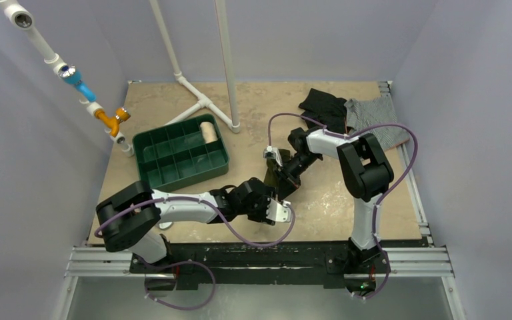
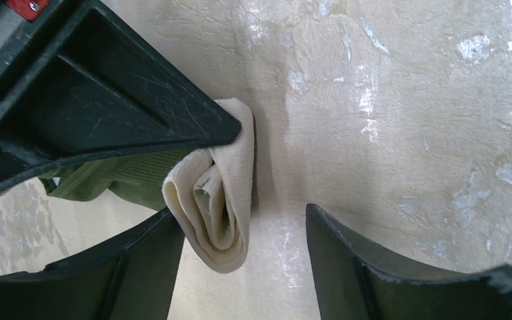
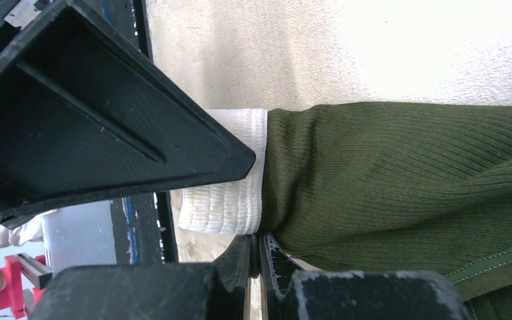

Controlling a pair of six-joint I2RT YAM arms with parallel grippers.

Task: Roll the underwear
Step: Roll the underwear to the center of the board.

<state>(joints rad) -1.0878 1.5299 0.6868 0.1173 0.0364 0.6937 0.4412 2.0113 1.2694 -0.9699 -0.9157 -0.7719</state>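
Note:
My right gripper is shut where cream meets olive, so it should open and take the waistband's loose end [image 2: 230, 247] while my left gripper steadies the roll.
The underwear [image 3: 387, 180] lies rolled on the table, olive-green with a cream waistband [image 2: 217, 193] at its end; in the top view it is a dark lump [image 1: 279, 175] between the two arms. My left gripper [image 2: 240, 213] is open around the waistband end, which touches only the left-hand finger [image 2: 127, 267]. My right gripper [image 3: 257, 240] is shut, its tips against the roll where cream meets olive. A fold of cloth shows between them. Each wrist view shows the other gripper's black finger [image 2: 107, 100] resting against the roll.
A green compartment tray [image 1: 148, 165] holding a cream roll [image 1: 207, 131] stands at the left. A black garment [image 1: 323, 107] and a grey striped garment [image 1: 373, 120] lie at the back right. A white pipe frame [image 1: 203, 103] stands at the back.

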